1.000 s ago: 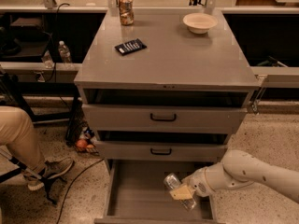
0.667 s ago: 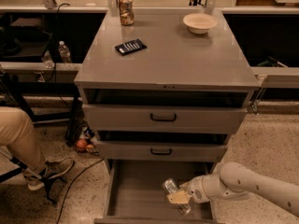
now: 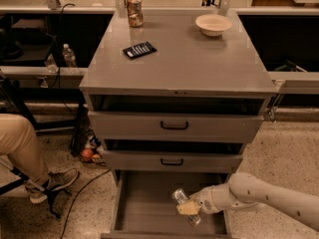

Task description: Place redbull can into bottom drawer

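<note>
The robot's gripper needs to release the redbull can near the middle of the bottom drawer's grey bottom point(image 3: 176, 209). The can is tilted and still well above that bottom now, so it's too early to let go.
The redbull can point(image 3: 182, 200) is a slim shiny silver can, tilted, held inside the open bottom drawer point(image 3: 144, 203) still well above its flat grey floor, at the right side. My gripper point(image 3: 190, 207) reaches in from the right on a white arm and is shut on the redbull can; a yellowish finger pad point(image 3: 187, 208) shows against the can. The drawer is pulled out below two upper drawers with black handles.
On the cabinet top point(image 3: 199, 59) stand an orange-gold patterned can point(image 3: 134, 10), a black flat device point(image 3: 139, 50) and a white bowl point(image 3: 213, 24). A seated person's leg and shoe point(image 3: 30, 158) are at the left. Cables and small items lie on the floor by the cabinet.
My gripper and the can have moved lower and a little left, deeper into the bottom drawer. Nothing on the cabinet top has moved.
</note>
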Action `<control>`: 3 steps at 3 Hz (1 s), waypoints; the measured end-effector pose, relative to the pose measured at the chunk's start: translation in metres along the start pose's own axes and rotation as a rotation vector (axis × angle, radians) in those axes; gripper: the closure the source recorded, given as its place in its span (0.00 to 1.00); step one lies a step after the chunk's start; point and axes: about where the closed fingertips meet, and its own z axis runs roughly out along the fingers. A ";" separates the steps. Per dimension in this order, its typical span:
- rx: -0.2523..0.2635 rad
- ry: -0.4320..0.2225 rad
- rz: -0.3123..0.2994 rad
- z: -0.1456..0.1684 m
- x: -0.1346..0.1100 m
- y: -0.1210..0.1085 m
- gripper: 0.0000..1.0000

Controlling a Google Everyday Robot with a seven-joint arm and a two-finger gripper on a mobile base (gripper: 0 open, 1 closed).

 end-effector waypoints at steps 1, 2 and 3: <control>0.030 0.006 0.001 0.034 0.002 -0.039 1.00; 0.065 0.003 0.002 0.056 0.002 -0.064 1.00; 0.103 0.020 0.025 0.082 0.009 -0.089 1.00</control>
